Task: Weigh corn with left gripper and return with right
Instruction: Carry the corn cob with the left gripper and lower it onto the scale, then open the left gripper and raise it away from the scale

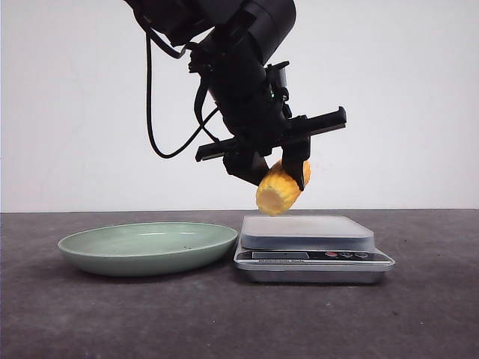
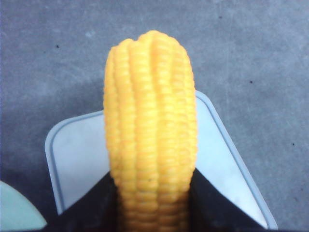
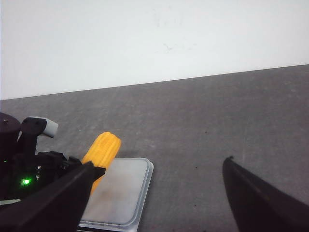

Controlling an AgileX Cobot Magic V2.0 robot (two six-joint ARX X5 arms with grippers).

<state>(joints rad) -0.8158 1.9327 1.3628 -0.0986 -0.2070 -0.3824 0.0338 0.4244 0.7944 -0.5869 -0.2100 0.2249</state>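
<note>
I should let go of the corn, now tilted just above the platform, with my left gripper on the scale's white platform (image 1: 290, 205) (image 2: 157, 175), a little toward the pale green plate.
My left gripper (image 1: 282, 173) is shut on the corn (image 1: 278, 190), a yellow-orange ribbed cob, and holds it tilted just above the near left part of the scale's white platform (image 1: 307, 226). In the left wrist view the corn (image 2: 150, 130) stands between the two dark fingers (image 2: 91, 208), with the platform (image 2: 77, 154) beneath. In the right wrist view the corn (image 3: 102, 153) hangs over the platform (image 3: 120, 191), beside the left arm with its green light (image 3: 25, 181). My right gripper (image 3: 161, 166) is open and empty, to the right of the scale.
A pale green plate (image 1: 148, 247) sits left of the silver scale body (image 1: 314, 263); its rim shows in the left wrist view (image 2: 17, 212). The dark grey table (image 1: 419, 314) runs to a white wall behind.
</note>
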